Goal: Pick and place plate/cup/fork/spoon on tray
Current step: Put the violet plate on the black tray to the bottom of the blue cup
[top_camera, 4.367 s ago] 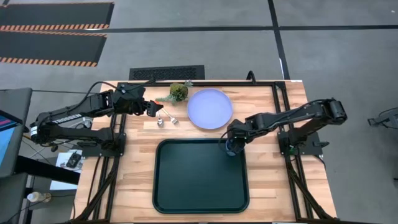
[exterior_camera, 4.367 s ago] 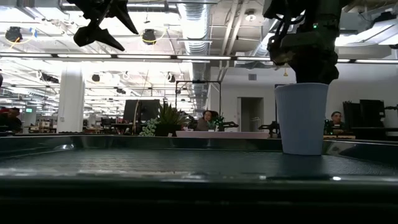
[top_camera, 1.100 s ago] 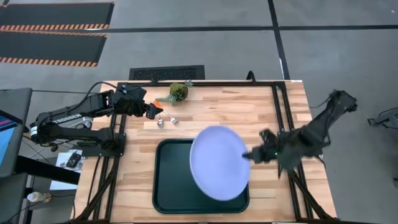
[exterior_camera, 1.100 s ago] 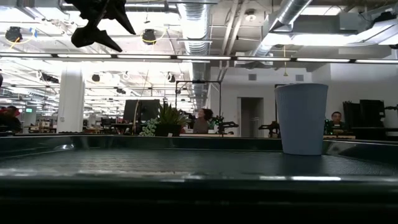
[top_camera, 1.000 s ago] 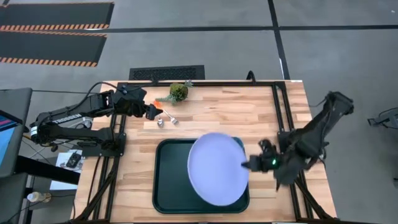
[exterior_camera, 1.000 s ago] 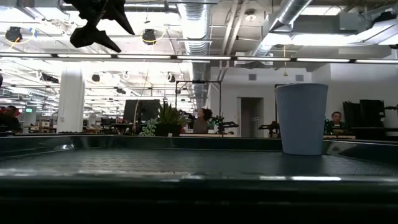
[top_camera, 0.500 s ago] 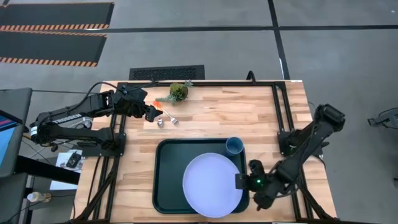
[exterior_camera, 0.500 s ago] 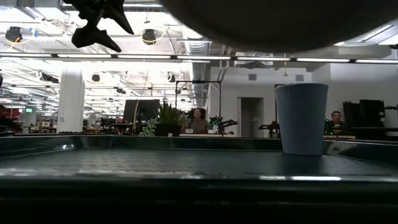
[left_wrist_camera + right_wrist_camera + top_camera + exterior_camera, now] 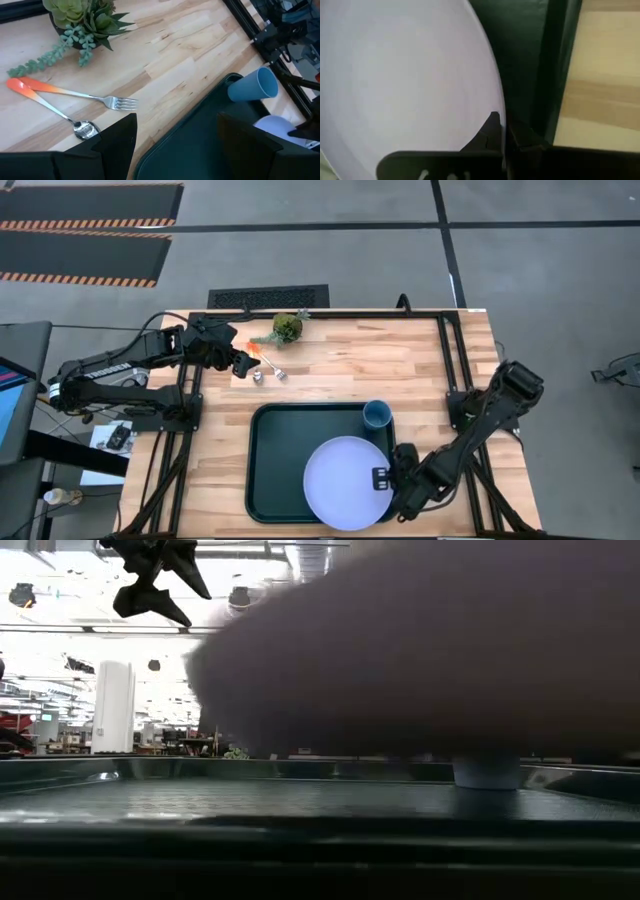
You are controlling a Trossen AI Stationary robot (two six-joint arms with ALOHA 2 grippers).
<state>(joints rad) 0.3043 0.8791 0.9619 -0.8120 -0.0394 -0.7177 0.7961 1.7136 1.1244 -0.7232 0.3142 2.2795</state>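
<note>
My right gripper is holding the pale lavender plate. Next, I let go of it on the dark tray's bottom (image 9: 349, 474), just nearer than the blue cup.
The pale lavender plate (image 9: 345, 483) hangs low over the near right part of the dark tray (image 9: 275, 470), with my right gripper (image 9: 385, 480) shut on it. In the low view the plate's underside (image 9: 420, 650) fills the picture above the tray floor (image 9: 250, 802). The blue cup (image 9: 377, 415) stands upright in the tray's far right corner. The fork (image 9: 90, 95) and the spoon (image 9: 75, 125), both orange-handled, lie on the wood at the far left. My left gripper (image 9: 245, 363) hovers open above them, touching nothing. My right gripper pinches the plate's rim (image 9: 495, 100) on the side toward the table's right edge, between its two fingers (image 9: 492, 127). It comes at the plate from the table's right, pointing steeply down. The plate sits nearly flat and, in the low view, stays above the tray floor.
A small green succulent plant (image 9: 287, 327) stands at the table's far edge, close to the cutlery. Bare wood (image 9: 400, 360) lies between the plant and the tray. The tray's raised rim (image 9: 555, 65) runs just beside my right gripper's fingers.
My right gripper has gone down and toward the table's near edge with the plate. The plate has sunk from high above the tray to just above its near right part, uncovering the cup in the high view.
</note>
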